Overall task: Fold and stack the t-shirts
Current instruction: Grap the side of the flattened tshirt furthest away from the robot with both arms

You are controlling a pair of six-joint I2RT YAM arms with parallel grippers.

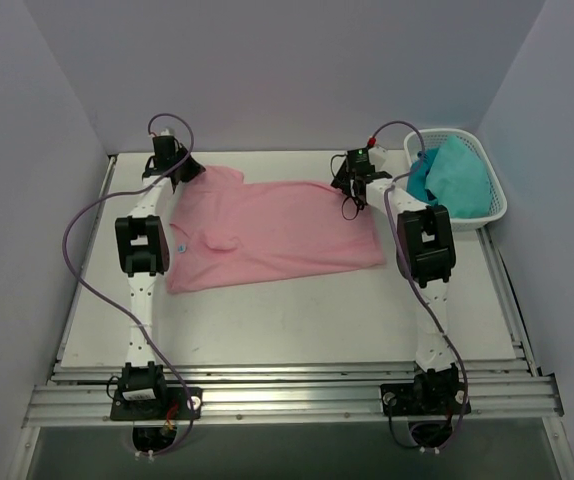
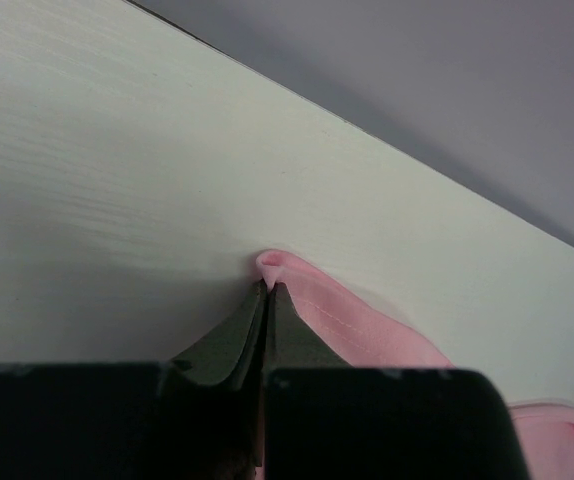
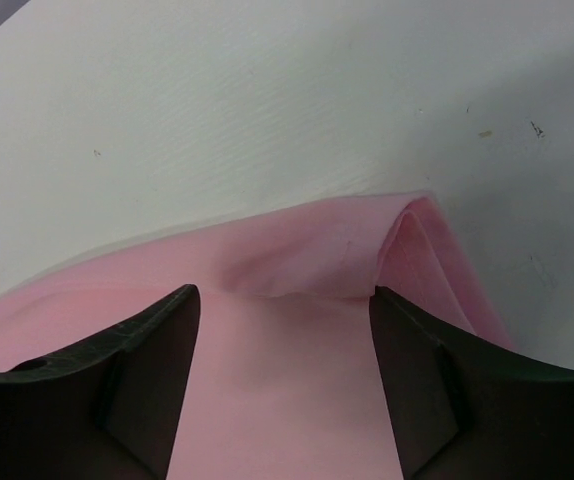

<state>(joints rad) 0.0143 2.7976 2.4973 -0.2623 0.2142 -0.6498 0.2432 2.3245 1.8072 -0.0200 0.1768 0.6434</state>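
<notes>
Next, my right gripper should close on the cloth right here and then draw it to the right before folding, as it now straddles the t-shirt's folded hem short of the t-shirt's corner [image 3: 415,207].
A light pink t-shirt [image 1: 267,232] lies spread across the middle of the white table, its pale blue neck label [image 1: 181,249] at the left. My left gripper [image 1: 189,171] is at the shirt's far left corner, shut on a pinch of pink hem [image 2: 312,305]; in the left wrist view the gripper [image 2: 267,288] has its fingertips pressed together. My right gripper [image 1: 351,188] is just short of the shirt's far right corner. In the right wrist view it [image 3: 285,300] is open, its fingers [image 3: 152,330] straddling the pink cloth [image 3: 307,270] near a folded edge.
A white lattice basket [image 1: 495,205] stands at the far right with teal cloth [image 1: 455,178] in it. Grey walls close in on three sides. Purple cables [image 1: 77,225] loop off both arms. A metal rail [image 1: 287,395] runs along the near edge.
</notes>
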